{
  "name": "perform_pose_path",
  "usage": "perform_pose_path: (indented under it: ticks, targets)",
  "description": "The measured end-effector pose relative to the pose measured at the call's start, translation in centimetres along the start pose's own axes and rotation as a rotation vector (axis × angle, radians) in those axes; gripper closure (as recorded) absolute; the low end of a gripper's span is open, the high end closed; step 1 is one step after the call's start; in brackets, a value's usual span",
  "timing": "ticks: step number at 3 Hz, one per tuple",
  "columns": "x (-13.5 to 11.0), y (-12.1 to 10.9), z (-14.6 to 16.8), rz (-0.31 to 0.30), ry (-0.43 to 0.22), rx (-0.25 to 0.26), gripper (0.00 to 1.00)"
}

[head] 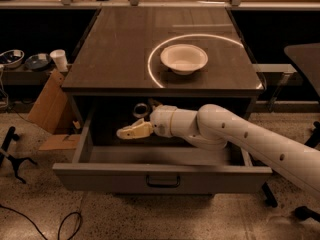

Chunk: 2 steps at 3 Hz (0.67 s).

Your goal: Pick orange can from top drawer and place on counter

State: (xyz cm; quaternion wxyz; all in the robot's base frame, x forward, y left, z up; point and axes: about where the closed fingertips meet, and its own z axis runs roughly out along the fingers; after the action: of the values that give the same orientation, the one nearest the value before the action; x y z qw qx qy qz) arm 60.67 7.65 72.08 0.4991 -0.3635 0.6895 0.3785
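The side of the orange can [142, 114] inside the top drawer is the next place my gripper needs to go to and close on.
The top drawer [162, 176] is pulled open below the counter [115, 49]. The orange can [141, 110] stands upright in the dark back part of the drawer; only its silver rim and upper part show. My white arm reaches in from the right. My gripper [131, 131], pale yellow, is inside the drawer, pointing left, just in front of the can and a little to its left. I cannot tell if it touches the can.
A white bowl [184, 58] sits on the counter inside the bright ring reflection. A white paper cup [59, 60] and dishes [11, 58] stand on a low ledge at left. Cardboard [47, 106] leans beside the cabinet. Cables and a stand lie on the floor.
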Motion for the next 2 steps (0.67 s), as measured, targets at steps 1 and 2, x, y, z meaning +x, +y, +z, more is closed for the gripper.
perform_pose_path:
  ticks: [1,2]
  targets:
    - [0.1,0.4,1.5,0.000,0.014,-0.014,0.00]
    - [0.4,0.3,3.0,0.012,0.029,-0.017,0.00]
